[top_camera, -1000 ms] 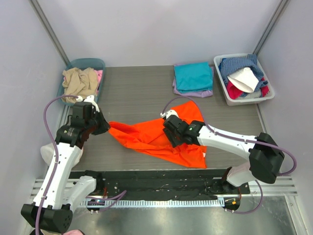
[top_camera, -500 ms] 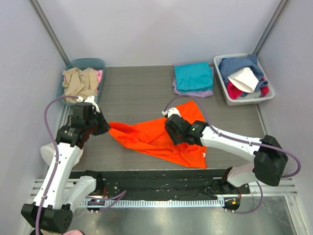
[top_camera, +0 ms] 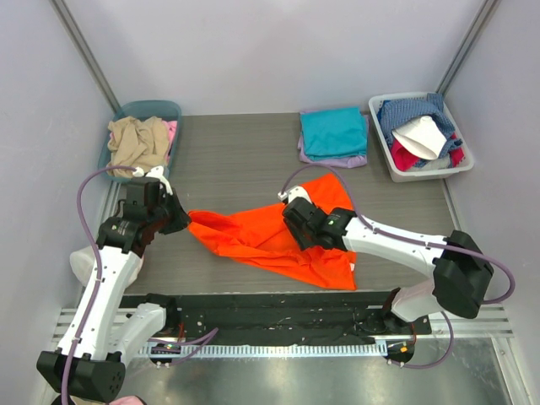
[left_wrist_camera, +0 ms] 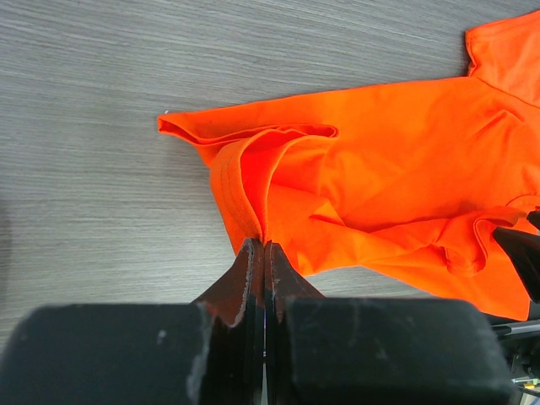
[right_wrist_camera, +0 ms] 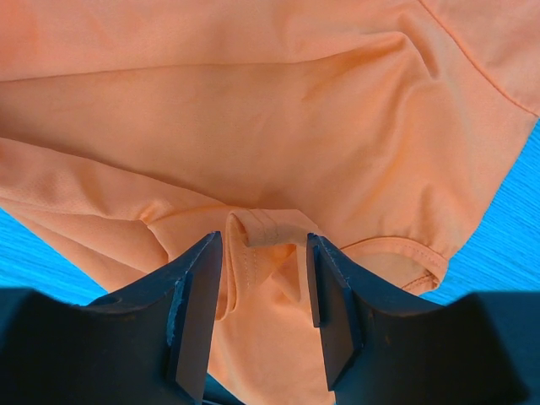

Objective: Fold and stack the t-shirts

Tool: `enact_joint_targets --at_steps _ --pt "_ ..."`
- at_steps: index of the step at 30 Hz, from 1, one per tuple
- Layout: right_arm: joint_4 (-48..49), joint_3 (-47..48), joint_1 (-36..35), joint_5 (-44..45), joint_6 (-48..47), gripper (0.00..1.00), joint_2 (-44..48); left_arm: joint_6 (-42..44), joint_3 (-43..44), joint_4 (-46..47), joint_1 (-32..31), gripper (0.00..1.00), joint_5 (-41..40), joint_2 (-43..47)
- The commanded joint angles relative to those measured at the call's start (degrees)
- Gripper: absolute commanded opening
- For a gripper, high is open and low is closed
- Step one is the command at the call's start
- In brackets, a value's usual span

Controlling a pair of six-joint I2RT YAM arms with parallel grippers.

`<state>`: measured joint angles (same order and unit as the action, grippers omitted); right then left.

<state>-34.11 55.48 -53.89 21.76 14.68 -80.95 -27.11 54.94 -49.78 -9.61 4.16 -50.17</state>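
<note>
The orange t-shirt's hem is folded over itself between my right gripper's fingers, so I need to free it and pinch the hem's far end (right_wrist_camera: pixel 305 223) before I lift.
A bright orange t-shirt (top_camera: pixel 253 236) lies crumpled across the middle of the table. My left gripper (top_camera: pixel 184 221) is shut on its left edge, and the cloth (left_wrist_camera: pixel 380 169) fans out from the pinched fingertips (left_wrist_camera: pixel 264 245). My right gripper (top_camera: pixel 302 243) sits low over the shirt's middle. In the right wrist view it stands open (right_wrist_camera: pixel 263 245), its jaws on either side of a raised, folded hem of the orange cloth (right_wrist_camera: pixel 253 110). At the back, a folded teal t-shirt (top_camera: pixel 333 131) rests on a folded lavender one (top_camera: pixel 333 160).
A teal bin (top_camera: pixel 152 105) at the back left holds beige clothes (top_camera: pixel 139 142). A white bin (top_camera: pixel 426 173) at the back right holds several mixed garments (top_camera: pixel 422 131). A black rail runs along the table's near edge.
My right gripper has shifted slightly over the shirt and its jaws have narrowed a little round the hem fold. The left gripper and its pinched edge have not moved.
</note>
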Motion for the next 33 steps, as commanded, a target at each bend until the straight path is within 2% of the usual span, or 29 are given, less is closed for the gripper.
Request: enact_joint_targets --at_steps 1,9,12,13,16,18,33 --pt "2.1 1.4 0.2 1.2 -1.4 0.51 -1.1 -0.6 -0.2 2.1 0.3 0.0 1.0 1.0" --pt "2.8 1.7 0.2 1.3 -1.7 0.5 -2.2 -0.7 -0.2 2.2 0.3 0.0 1.1 0.7" --pt "3.0 1.6 0.3 1.1 -1.6 0.32 -2.3 -0.8 -0.4 2.5 0.3 0.0 1.2 0.7" --pt "3.0 1.4 0.3 1.1 -1.5 0.22 -2.5 -0.8 -0.4 2.5 0.3 0.0 1.3 0.8" --pt "3.0 1.3 0.5 1.4 -1.2 0.05 -2.6 -0.8 -0.5 2.6 0.3 0.0 1.3 0.9" --pt "3.0 1.2 0.5 1.5 -1.0 0.01 -2.8 -0.8 -0.6 2.3 0.3 0.0 1.2 1.0" --pt "-2.0 4.9 0.5 2.8 0.7 0.01 3.2 -1.2 -1.1 2.4 0.3 0.0 1.4 1.4"
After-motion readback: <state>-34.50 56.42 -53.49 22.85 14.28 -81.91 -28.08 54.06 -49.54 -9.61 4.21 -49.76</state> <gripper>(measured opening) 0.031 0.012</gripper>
